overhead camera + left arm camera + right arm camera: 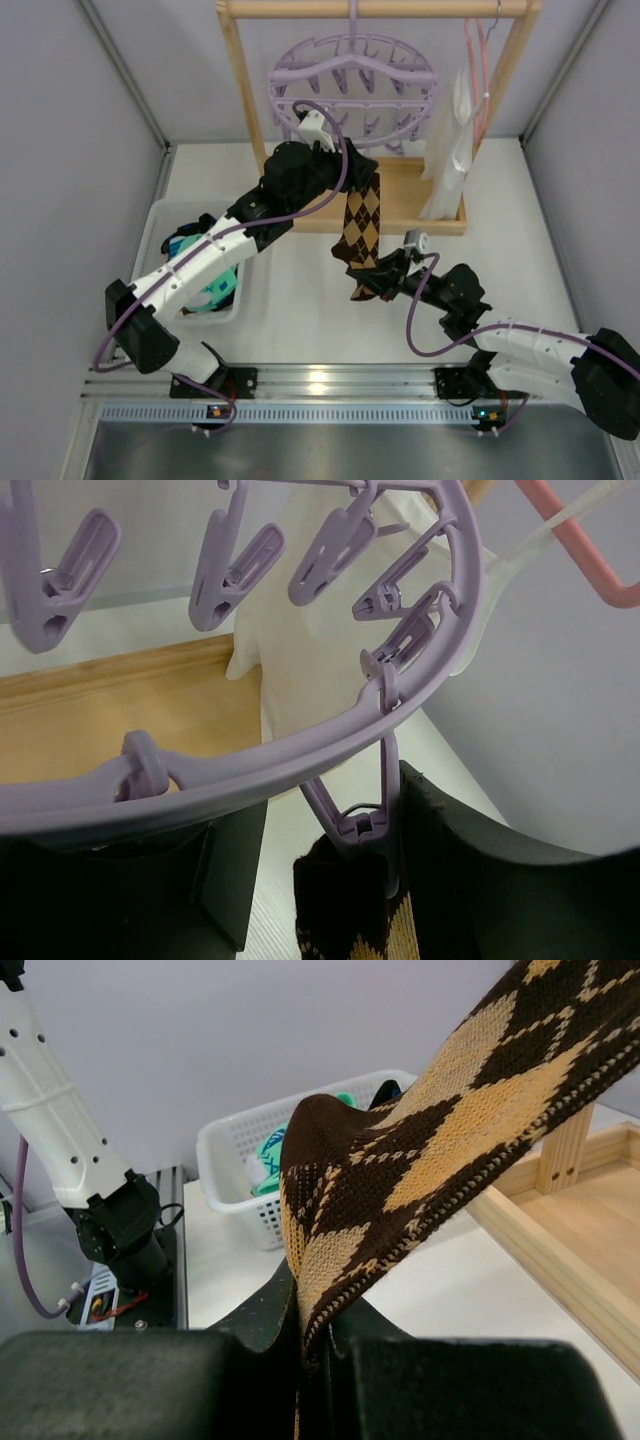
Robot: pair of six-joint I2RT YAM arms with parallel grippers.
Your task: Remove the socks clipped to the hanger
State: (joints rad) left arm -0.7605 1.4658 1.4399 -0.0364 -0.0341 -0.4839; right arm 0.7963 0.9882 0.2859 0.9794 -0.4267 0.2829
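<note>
My right gripper needs to let go of the brown-black diamond-check sock on top of the teal socks in the white basket [197,267] [288,1135].
The lavender ring hanger [350,85] hangs from the wooden rail. One brown-black diamond-check sock [364,228] dangles from a peg on its front edge. In the left wrist view that peg [368,825] bites the sock's dark cuff [335,900] under the ring [300,752]. My left gripper [352,168] is open with the peg between its fingers; the right finger [500,880] lies against the peg and the left one stands apart. My right gripper [385,272] is shut on the sock's lower end [430,1140], which is pulled taut towards it. Other socks on the hanger are not visible.
A white basket [165,225] at the left holds teal socks [215,290], partly under my left arm. The wooden rack's base [420,205] lies behind the sock. A pink wire hanger [480,70] with a white cloth [450,150] hangs at the right.
</note>
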